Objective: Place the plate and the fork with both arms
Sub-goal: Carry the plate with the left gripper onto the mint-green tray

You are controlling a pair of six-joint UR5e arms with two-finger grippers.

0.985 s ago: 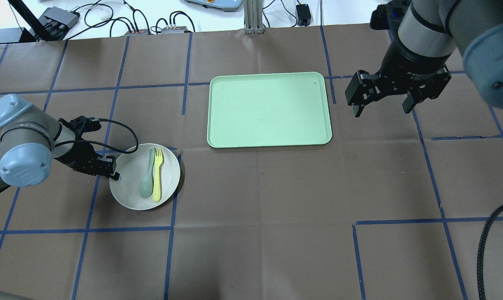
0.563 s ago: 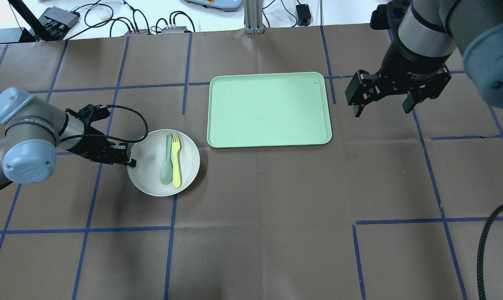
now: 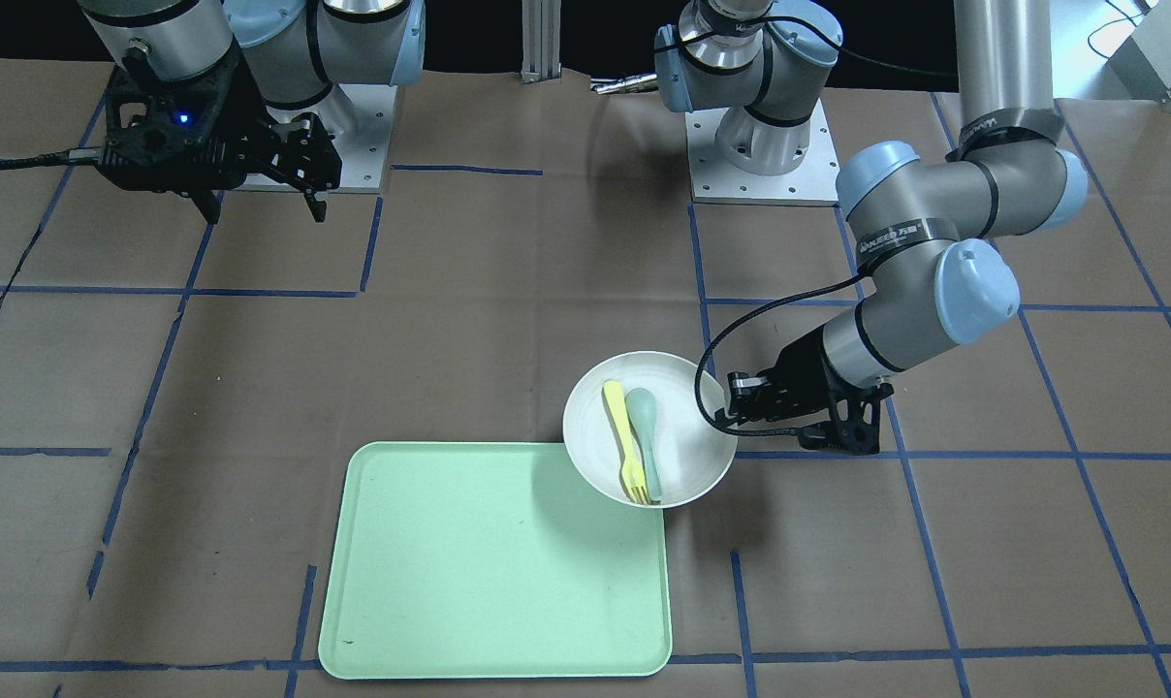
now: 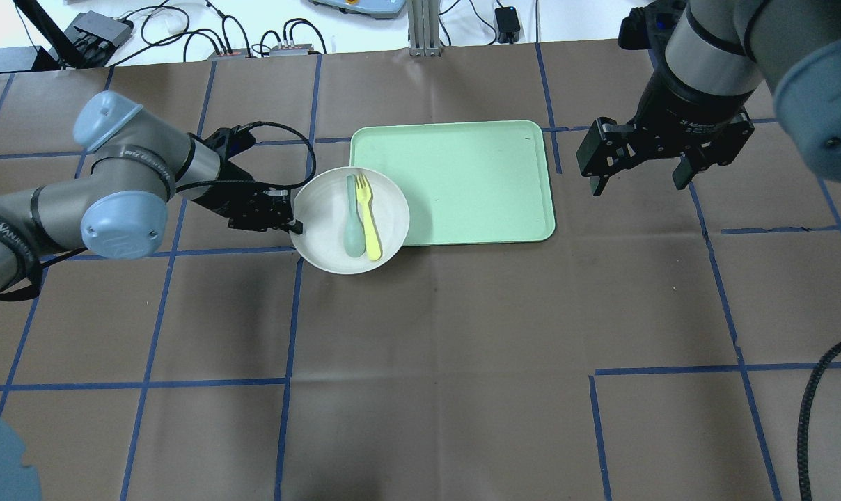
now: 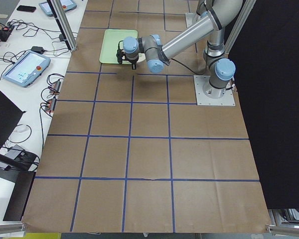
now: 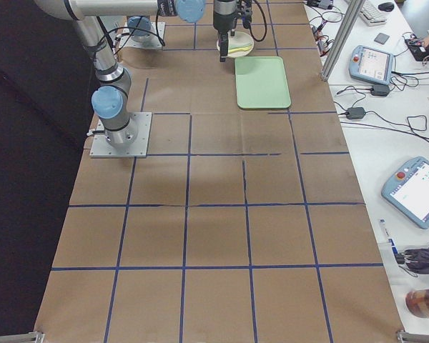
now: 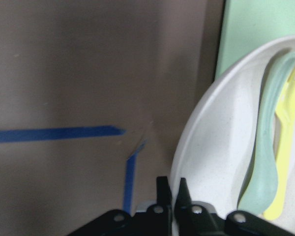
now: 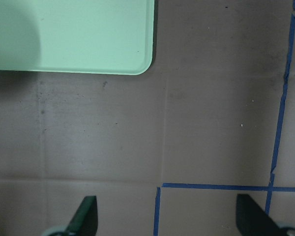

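Note:
The robot's left gripper should release the off-white plate, with fork and spoon on it, near the middle of the light-green tray point(image 3: 523, 563).
The off-white plate point(image 4: 326, 229) is held in the air, overlapping the near-left corner of the light-green tray point(image 4: 462, 181). It carries the pale-yellow fork point(image 4: 369, 223) and a grey-green spoon point(image 4: 354, 221) side by side. My left gripper point(image 4: 295, 224) is shut on the plate's left rim; in the left wrist view the fingers point(image 7: 162, 189) pinch the rim of the plate point(image 7: 211, 152). The plate point(image 3: 687, 427), fork point(image 3: 621, 441) and left gripper point(image 3: 736, 407) also show in the front view. My right gripper point(image 4: 640, 174) hangs open and empty right of the tray.
Brown paper with blue tape lines covers the table. Cables and boxes lie beyond the far edge. The tray's corner point(image 8: 113, 44) shows in the right wrist view, with the right fingertips point(image 8: 86, 216) above bare paper.
My left arm has carried the plate with fork and spoon up and to the right, from the table's left to the tray's near-left corner. The right arm has not moved.

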